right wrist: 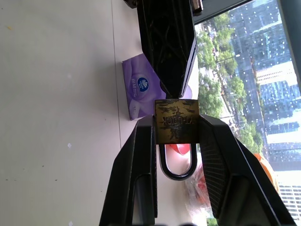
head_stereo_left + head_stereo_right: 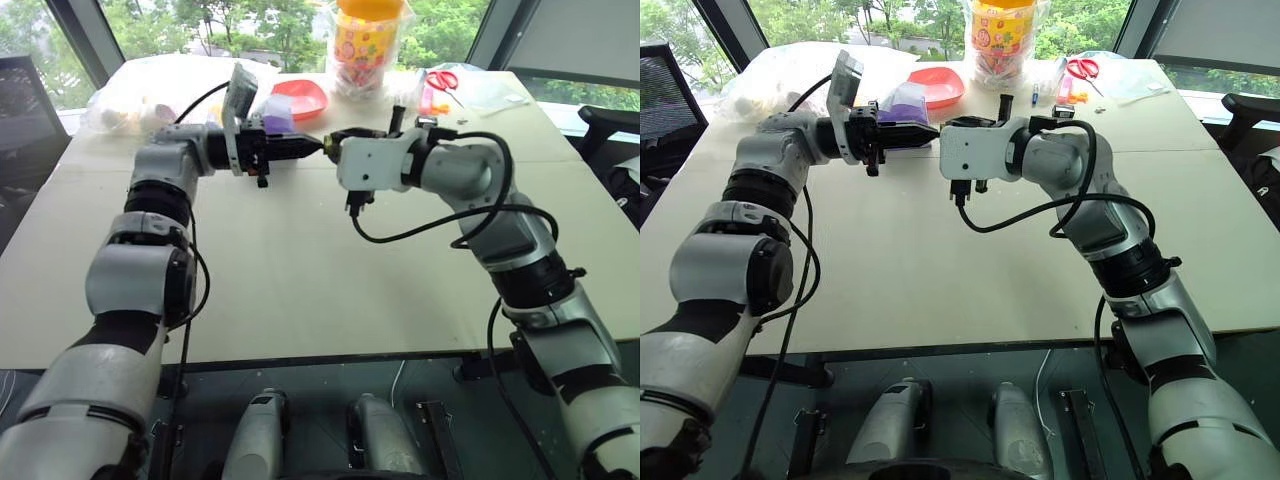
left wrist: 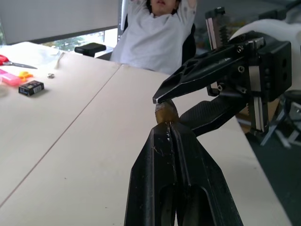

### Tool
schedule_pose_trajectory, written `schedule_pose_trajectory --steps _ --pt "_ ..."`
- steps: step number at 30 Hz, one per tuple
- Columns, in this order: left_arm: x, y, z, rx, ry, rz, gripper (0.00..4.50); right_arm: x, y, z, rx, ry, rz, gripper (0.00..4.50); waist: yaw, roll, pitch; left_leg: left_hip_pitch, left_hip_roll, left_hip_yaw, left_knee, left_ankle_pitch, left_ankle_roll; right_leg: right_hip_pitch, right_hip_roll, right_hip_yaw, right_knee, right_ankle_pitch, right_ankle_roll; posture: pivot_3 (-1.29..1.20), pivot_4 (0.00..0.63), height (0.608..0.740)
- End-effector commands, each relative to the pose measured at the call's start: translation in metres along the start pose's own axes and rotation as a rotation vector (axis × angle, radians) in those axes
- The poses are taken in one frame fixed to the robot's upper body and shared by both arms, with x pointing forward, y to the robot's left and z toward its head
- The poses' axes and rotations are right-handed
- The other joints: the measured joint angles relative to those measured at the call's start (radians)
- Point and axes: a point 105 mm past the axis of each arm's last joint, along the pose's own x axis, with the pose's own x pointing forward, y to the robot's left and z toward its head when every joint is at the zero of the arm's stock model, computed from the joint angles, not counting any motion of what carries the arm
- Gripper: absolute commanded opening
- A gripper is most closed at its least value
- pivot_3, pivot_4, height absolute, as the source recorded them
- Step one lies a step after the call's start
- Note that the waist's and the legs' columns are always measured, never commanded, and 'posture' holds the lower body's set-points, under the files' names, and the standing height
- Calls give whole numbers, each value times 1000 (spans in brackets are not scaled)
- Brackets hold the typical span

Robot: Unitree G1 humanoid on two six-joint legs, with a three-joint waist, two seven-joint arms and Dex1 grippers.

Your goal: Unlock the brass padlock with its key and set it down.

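The padlock's shackle points back between my right gripper's fingers. Next, my left gripper grabs the brass body [image 1: 177, 121] before my right gripper pulls the shackle.
The brass padlock [image 1: 176, 123] hangs in the air over the table's far middle, its body pinched between the two fingers of my right gripper [image 1: 177, 117]. Its black shackle [image 1: 176, 170] points back toward my right wrist. My left gripper [image 3: 167, 128] comes in level from the left, fingers pressed together, and its tip touches the end of the padlock [image 3: 165, 112] opposite the shackle. From the head view the two grippers meet tip to tip, left gripper [image 2: 315, 147] against right gripper [image 2: 336, 144]. The key is hidden.
On the pale table [image 2: 300, 290] behind the grippers lie a purple tissue pack [image 2: 278, 112], a red bowl [image 2: 302, 97], a colourful plastic jar [image 2: 368, 45], scissors [image 2: 443, 78] and a plastic bag [image 2: 150, 95]. A person in a white shirt [image 3: 157, 35] sits beyond the table.
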Motion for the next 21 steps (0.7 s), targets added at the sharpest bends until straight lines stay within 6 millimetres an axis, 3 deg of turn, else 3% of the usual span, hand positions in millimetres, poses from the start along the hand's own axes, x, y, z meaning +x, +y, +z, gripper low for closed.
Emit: schedule_pose_trajectory --steps 1,6,9,12,15,19,21 --pt "2 2 19 174 -11 23 8 -8 -16 22 -31 -77 -55 695 0 0 0 0 0 0 0 0 0 0 0 0 0 0 0 0 150 740" --pt "1 -3 22 282 20 -14 8 -9 -15 22 -23 -80 -50 695 0 0 0 0 0 1 0 0 0 0 0 0 0 0 0 0 150 740" --pt "-1 0 23 186 30 -11 8 -8 -16 23 -24 -80 -52 695 -1 0 0 0 0 2 0 0 0 0 0 0 0 0 0 0 150 740" --pt "-9 -5 19 -31 34 -75 794 -8 -16 22 -26 -79 -55 695 -3 0 0 0 0 2 0 0 0 0 0 0 0 0 0 0 150 740" --pt "-13 -6 15 -115 39 -82 1802 -8 -16 22 -32 -75 -57 695 -3 0 0 0 0 2 0 0 0 0 1 0 0 0 0 0 150 740" --pt "-8 5 29 -214 -83 11 2984 -9 -17 21 -40 -72 -63 695 -1 0 0 0 0 1 1 0 0 0 0 0 0 0 0 0 150 740" --pt "-5 6 32 -268 -98 20 2984 -9 -18 21 -43 -72 -66 695 -1 0 0 0 0 -1 1 0 0 0 0 0 0 0 0 0 150 740"
